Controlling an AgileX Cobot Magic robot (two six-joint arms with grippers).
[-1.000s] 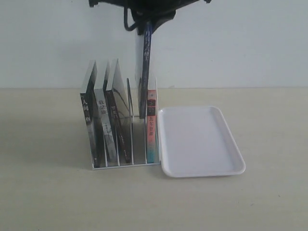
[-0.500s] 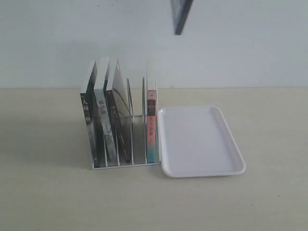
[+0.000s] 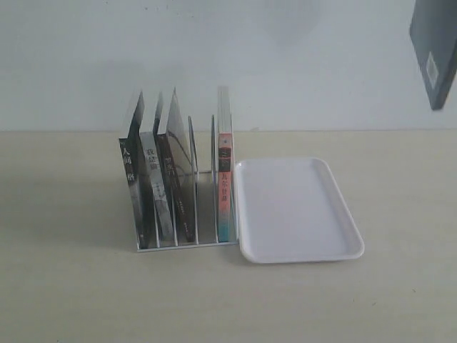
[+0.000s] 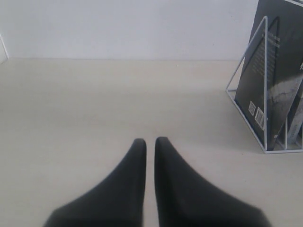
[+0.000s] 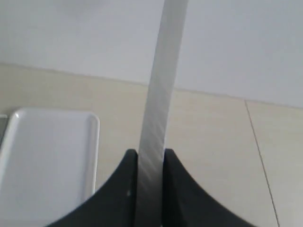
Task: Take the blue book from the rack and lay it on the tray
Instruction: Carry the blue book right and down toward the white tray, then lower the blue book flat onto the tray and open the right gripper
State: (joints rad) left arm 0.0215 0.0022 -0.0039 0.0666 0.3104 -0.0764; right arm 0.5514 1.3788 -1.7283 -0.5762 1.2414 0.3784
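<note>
Next, my right gripper lets go of the blue book above the tray [image 3: 282, 198] [image 5: 49, 147], next to the pink-and-teal-spined book.
The blue book [image 3: 434, 51] hangs high at the exterior view's upper right, grey-blue back showing, above and right of the tray [image 3: 296, 209]; the gripper holding it is out of that frame. In the right wrist view my right gripper [image 5: 150, 153] is shut on the book's page edge [image 5: 158, 104], with the tray [image 5: 42, 161] below to one side. The white wire rack [image 3: 187, 239] stands left of the tray with one slot bare. My left gripper [image 4: 149, 141] is shut on nothing, held back from the rack, out of the exterior view [image 4: 262, 90].
Two black-spined books [image 3: 153, 189] and a white-spined one between them lean in the rack's left slots. A pink-and-teal-spined book [image 3: 225, 186] stands in the slot nearest the tray. A pale wall rises behind the beige table [image 3: 86, 293].
The blue book rose out of the rack, then swung from above the rack to the upper right, turning its back cover into view. The dark gripper has left the exterior view.
</note>
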